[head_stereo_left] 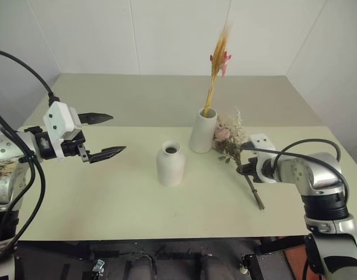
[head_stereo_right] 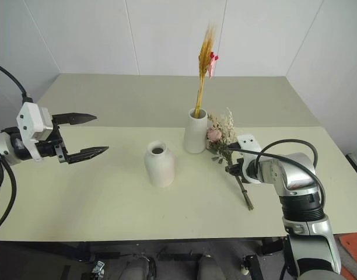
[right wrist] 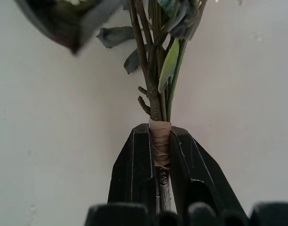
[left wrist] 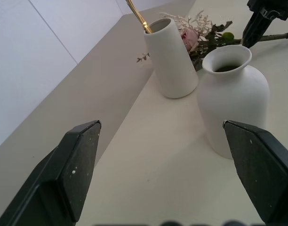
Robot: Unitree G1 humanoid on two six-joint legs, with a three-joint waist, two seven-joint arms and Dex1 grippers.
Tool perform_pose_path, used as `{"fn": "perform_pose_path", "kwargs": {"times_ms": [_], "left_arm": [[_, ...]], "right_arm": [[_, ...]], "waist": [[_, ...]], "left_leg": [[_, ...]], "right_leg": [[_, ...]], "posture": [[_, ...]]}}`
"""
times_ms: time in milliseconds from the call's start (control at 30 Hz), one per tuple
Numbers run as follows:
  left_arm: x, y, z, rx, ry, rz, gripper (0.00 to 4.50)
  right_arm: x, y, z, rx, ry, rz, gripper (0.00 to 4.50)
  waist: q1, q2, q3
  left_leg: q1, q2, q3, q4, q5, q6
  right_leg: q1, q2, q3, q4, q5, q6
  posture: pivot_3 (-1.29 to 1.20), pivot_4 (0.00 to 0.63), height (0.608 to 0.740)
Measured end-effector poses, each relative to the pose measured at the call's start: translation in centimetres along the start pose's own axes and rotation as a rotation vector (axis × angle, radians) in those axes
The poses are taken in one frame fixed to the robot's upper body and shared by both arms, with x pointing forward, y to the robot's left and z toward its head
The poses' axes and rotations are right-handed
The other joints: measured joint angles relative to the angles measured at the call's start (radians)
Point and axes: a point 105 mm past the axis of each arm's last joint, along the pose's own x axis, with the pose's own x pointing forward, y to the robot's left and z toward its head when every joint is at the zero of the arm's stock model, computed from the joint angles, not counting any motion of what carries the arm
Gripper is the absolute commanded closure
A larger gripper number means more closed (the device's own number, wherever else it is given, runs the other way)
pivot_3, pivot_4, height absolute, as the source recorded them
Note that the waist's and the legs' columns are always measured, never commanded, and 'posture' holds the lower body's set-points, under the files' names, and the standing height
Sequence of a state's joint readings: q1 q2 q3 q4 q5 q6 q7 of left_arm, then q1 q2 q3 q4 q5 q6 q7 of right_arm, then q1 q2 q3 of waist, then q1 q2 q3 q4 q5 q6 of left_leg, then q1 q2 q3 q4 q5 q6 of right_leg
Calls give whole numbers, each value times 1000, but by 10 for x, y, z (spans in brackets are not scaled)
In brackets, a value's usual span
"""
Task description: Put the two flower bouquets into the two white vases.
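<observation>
My right gripper should release the fuller bouquet in the opening of the shorter bottle-shaped vase [head_stereo_left: 171, 149]. The bouquet now lies beside the tall vase.
The slim yellow-gold bouquet [head_stereo_left: 216, 64] with a small pink flower stands in the tall cylinder vase [head_stereo_left: 202, 130]. In front of it to the left, the shorter bottle-shaped vase [head_stereo_left: 170, 163] stands with nothing in it. The fuller bouquet [head_stereo_left: 231, 137] of pink rose, cream sprigs and green leaves lies on the table just right of the tall vase, stems toward the front. My right gripper [right wrist: 160, 155] is shut on its stems at the tan binding [right wrist: 159, 141]. My left gripper [head_stereo_left: 105, 135] hovers open above the table's left side, pointing toward the vases.
The pale table [head_stereo_left: 108, 204] ends in a front edge near me and meets a white wall behind. The bouquet's stem end [head_stereo_left: 259, 203] reaches toward the front right. Bare tabletop lies between my left gripper and the short vase.
</observation>
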State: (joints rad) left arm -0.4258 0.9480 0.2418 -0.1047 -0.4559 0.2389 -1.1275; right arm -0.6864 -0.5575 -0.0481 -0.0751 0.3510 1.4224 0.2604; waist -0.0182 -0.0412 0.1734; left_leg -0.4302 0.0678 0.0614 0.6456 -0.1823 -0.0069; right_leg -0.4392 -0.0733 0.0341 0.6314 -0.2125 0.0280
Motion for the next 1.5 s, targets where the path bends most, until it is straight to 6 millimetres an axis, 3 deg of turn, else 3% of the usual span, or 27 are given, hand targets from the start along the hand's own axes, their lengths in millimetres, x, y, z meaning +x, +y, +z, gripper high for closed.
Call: {"fn": "perform_pose_path", "kwargs": {"times_ms": [67,167,267,333,433,500,700,867,1033,1300,1500], "left_arm": [[0,0,0,0,0,1,0],[-2,1,1,2,-1,9,0],[-3,2,1,2,-1,12,0],[-3,2,0,1,0,12,0],[-4,3,-2,-10,7,8,0],[-7,3,-3,-17,15,-5,0],[-22,-4,-15,-60,61,-23,0],[-42,-10,-21,-87,112,-3,0],[-57,-19,-28,-126,151,22,0],[-66,-23,-24,-112,171,61,0],[-68,-23,-25,-117,177,70,0]], "right_arm": [[-5,-23,25,4,-175,-180,4274],[-31,-54,66,-5,-479,-426,4274],[-67,-56,98,12,-852,-503,4274],[-83,-47,101,32,-1010,-452,4274],[-91,-18,99,183,-1154,-142,4274],[-109,8,108,214,-1259,71,4274],[-163,71,139,234,-1455,466,4274],[-161,122,152,184,-1394,636,4274],[-144,149,146,131,-1312,698,4274],[-118,173,122,95,-1202,737,4274],[-107,180,119,72,-1186,708,4274]], "waist": [[1,0,0],[1,0,0],[0,0,0],[0,0,0],[-2,0,0],[-9,0,0],[-27,1,0],[-27,1,0],[-22,0,0],[-24,0,0],[-24,0,0]], "left_leg": [[-1,0,0,0,0,0],[-1,0,0,-1,0,0],[-1,0,0,-1,0,0],[-1,0,0,-1,0,0],[0,0,0,-1,0,0],[1,1,0,-1,0,0],[2,3,0,-1,0,0],[2,3,0,-1,0,0],[1,2,0,-1,0,0],[1,2,0,-1,0,0],[1,2,0,-1,0,0]], "right_leg": [[-1,0,0,0,0,0],[-1,0,0,0,0,1],[-1,0,0,-1,0,1],[-1,0,0,-1,0,1],[0,0,0,0,0,1],[0,0,1,1,1,0],[0,2,1,2,0,0],[0,2,0,1,1,-1],[0,1,0,1,1,-1],[-1,1,-1,1,1,-1],[-1,1,-1,1,1,-1]], "posture": [[0,150,740],[0,150,740],[0,150,740],[0,150,740],[0,150,740],[0,150,740],[0,150,740],[0,150,740],[0,150,740],[0,150,740],[0,150,740]]}}
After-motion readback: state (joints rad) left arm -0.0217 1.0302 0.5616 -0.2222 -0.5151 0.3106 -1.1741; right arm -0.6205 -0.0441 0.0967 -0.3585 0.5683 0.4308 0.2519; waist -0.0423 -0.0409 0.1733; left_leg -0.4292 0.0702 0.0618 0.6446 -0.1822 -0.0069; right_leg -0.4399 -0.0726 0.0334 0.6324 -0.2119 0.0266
